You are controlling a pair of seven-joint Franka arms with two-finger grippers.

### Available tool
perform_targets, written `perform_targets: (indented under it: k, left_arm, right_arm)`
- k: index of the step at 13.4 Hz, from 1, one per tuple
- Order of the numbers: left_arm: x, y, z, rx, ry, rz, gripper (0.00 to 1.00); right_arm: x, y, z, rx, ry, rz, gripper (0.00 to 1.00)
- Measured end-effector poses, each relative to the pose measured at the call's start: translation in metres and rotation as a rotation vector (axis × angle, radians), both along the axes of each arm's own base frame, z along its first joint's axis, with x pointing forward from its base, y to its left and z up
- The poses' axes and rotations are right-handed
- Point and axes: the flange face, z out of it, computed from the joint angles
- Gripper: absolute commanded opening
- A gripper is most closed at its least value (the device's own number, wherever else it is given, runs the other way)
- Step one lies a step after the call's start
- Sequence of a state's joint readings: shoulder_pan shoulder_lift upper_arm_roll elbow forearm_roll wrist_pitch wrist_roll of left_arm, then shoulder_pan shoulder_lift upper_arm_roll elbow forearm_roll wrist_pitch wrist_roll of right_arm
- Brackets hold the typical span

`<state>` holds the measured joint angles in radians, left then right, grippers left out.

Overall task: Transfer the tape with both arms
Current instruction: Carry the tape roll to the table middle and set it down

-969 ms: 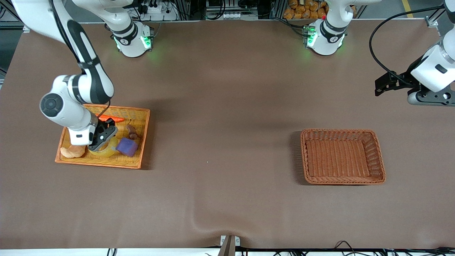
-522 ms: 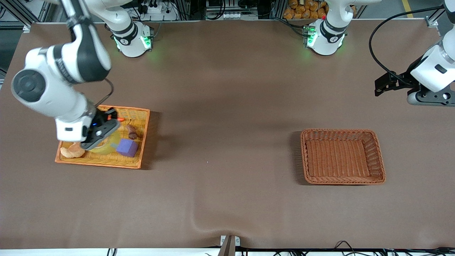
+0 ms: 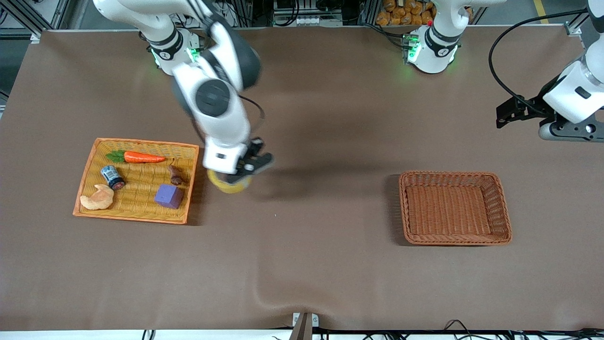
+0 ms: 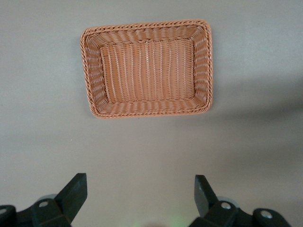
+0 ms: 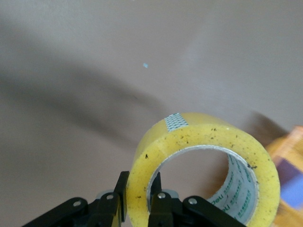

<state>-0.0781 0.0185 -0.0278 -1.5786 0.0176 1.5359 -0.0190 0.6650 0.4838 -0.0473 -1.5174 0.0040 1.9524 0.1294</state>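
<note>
My right gripper has the tape, now just off the orange tray's edge. It will put the tape down on the bare table midway [image 3: 295,176] [image 5: 73,106] between the orange tray and the brown basket.
My right gripper [image 3: 245,168] is shut on the tape [image 3: 229,185], a yellowish roll that hangs below it. It is over the bare table just off the orange tray's [image 3: 141,216] edge, on the side toward the left arm's end. In the right wrist view the fingers [image 5: 122,196] pinch the roll's wall, one outside and one inside the ring [image 5: 189,138]. My left gripper [image 3: 504,113] waits, open and empty, high over the left arm's end of the table. Its wrist view shows its spread fingertips [image 4: 75,189] above bare table.
The orange tray holds a carrot [image 3: 141,157], a blue-labelled jar [image 3: 112,177], a croissant [image 3: 96,198], a purple cube [image 3: 169,195] and a small brown piece [image 3: 176,175]. A brown wicker basket [image 3: 455,175] stands toward the left arm's end and also shows in the left wrist view [image 4: 92,71].
My right gripper has lifted the tape out of the orange tray and carried it off the tray toward the table's middle. The jar in the tray is now uncovered. The left arm has barely moved.
</note>
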Motion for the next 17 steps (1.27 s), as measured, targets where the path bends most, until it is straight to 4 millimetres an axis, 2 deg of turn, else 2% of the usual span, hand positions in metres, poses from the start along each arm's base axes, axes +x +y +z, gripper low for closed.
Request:
perform_targets:
  k: [2,5,6,7,8,9,10,11,13,14,15,17]
  left_arm:
    - [0.001,0.000,-0.002,0.000,0.003,-0.001,1.00]
    - [0.002,-0.001,-0.005,0.001,0.008,-0.001,1.00]
    - [0.003,-0.001,-0.008,0.001,0.013,-0.002,1.00]
    - [0.005,-0.002,-0.012,0.003,0.020,-0.003,1.00]
    - [0.007,-0.004,-0.016,0.006,0.028,-0.007,1.00]
    - [0.009,-0.007,-0.021,0.013,0.035,-0.014,1.00]
    - [0.011,-0.012,-0.027,0.020,0.045,-0.024,1.00]
    - [0.014,-0.017,-0.034,0.026,0.055,-0.031,1.00]
    - [0.020,-0.027,-0.051,0.037,0.081,-0.015,1.00]
    - [0.023,-0.036,-0.062,0.047,0.095,-0.003,1.00]
    - [0.026,-0.045,-0.074,0.074,0.105,-0.003,1.00]
    - [0.031,-0.070,-0.099,0.143,0.127,-0.031,1.00]
  right_arm:
    - [-0.009,0.044,-0.043,0.020,-0.036,-0.093,0.00]
    - [-0.039,0.115,-0.097,0.064,-0.084,-0.254,0.00]
    - [-0.044,0.129,-0.116,0.063,-0.085,-0.276,0.00]
    - [-0.043,0.132,-0.130,0.056,-0.082,-0.288,0.00]
    - [-0.038,0.131,-0.140,0.049,-0.082,-0.300,0.00]
    - [-0.035,0.129,-0.146,0.047,-0.078,-0.325,0.04]
    - [-0.035,0.130,-0.149,0.048,-0.074,-0.350,0.20]
    - [-0.036,0.132,-0.152,0.048,-0.072,-0.365,0.43]
    - [-0.040,0.136,-0.154,0.049,-0.070,-0.376,0.79]
    - [-0.039,0.136,-0.152,0.053,-0.074,-0.381,0.92]
    - [-0.036,0.136,-0.148,0.059,-0.079,-0.387,1.00]
    - [-0.023,0.132,-0.133,0.080,-0.098,-0.408,1.00]
